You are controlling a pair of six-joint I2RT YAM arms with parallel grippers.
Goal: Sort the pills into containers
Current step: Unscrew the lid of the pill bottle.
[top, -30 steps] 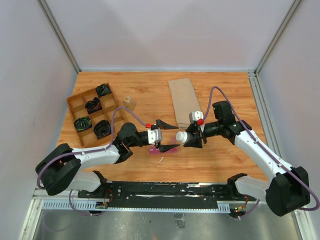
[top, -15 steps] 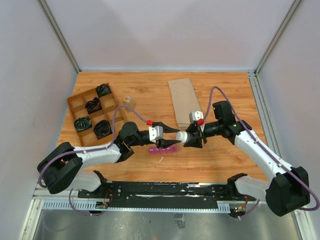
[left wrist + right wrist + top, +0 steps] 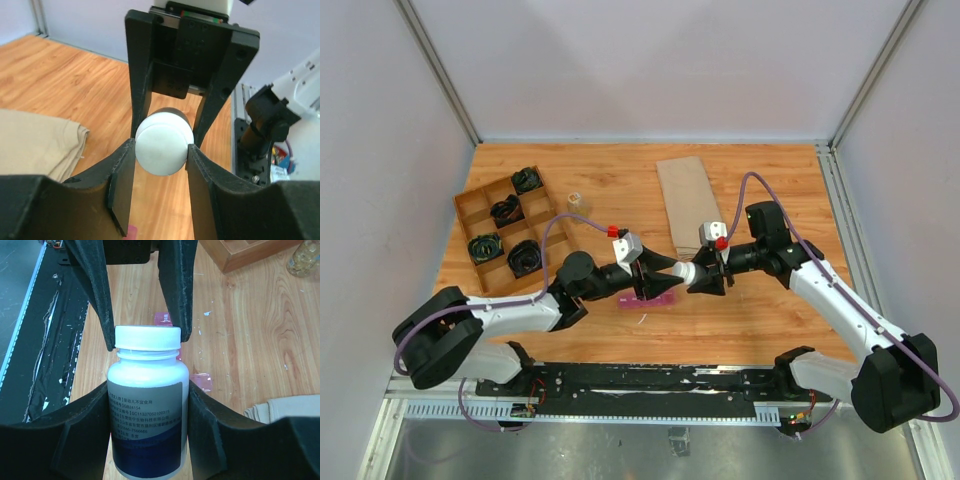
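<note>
I need to set the white cap between the clear bottle and the tan cloth (image 3: 616,220) with my left gripper.
My right gripper (image 3: 705,275) is shut on a white pill bottle (image 3: 148,420) with a blue and grey label and holds it sideways above the table. Its white cap (image 3: 164,135) points at my left gripper (image 3: 672,272). The left fingers (image 3: 100,295) sit on both sides of the cap and touch it. The magenta-pink strip of containers (image 3: 645,299) lies on the table under the left gripper, mostly hidden. Pink bits of it show in the right wrist view (image 3: 162,317), and one clear pink lid (image 3: 202,381) looks open. No loose pills show.
A brown wooden divided tray (image 3: 470,205) with black items stands at the left. A small clear round bottle (image 3: 576,203) stands beside it. A tan folded cloth (image 3: 688,195) lies behind the grippers. Walls close in the left, right and back.
My left gripper has closed on the bottle's cap. Its fingers now grip the cap. The right gripper has held the bottle still.
</note>
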